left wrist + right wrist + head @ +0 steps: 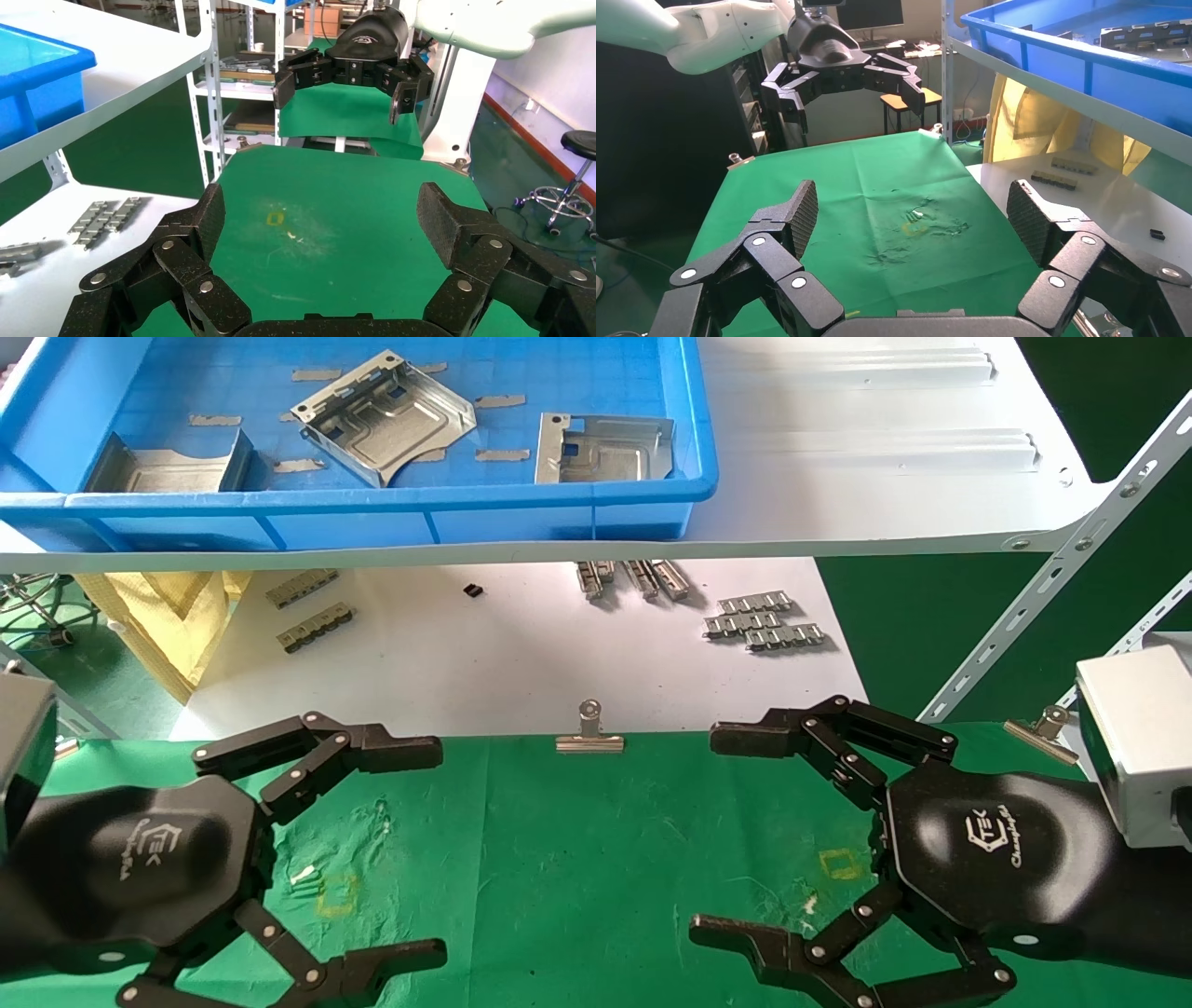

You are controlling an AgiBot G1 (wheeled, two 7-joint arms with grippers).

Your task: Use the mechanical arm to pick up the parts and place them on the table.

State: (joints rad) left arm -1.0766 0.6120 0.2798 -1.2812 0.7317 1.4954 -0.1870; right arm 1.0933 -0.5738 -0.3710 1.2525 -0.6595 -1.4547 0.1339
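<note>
The robot's left gripper will next go to the middle sheet-metal part in the blue tray and close halfway along that part's narrow folded edge [348, 387].
Three silver sheet-metal parts lie in a blue tray [372, 507] on the white shelf: one at the left [172, 467], one in the middle [386, 416], one at the right [601, 449]. The green cloth table [577, 859] lies below and nearer to me, with no part on it. My left gripper [438, 850] hovers open and empty over the table's left side; it also shows in the left wrist view [325, 225]. My right gripper [706, 834] hovers open and empty over the right side; it also shows in the right wrist view [916, 217]. The two face each other.
A white sheet [521, 663] under the shelf holds small toothed metal strips [764, 621]. Binder clips [589, 738] hold the cloth's far edge. A slanted white shelf strut [1052, 570] stands at the right. A yellow bag [177, 617] hangs at the left.
</note>
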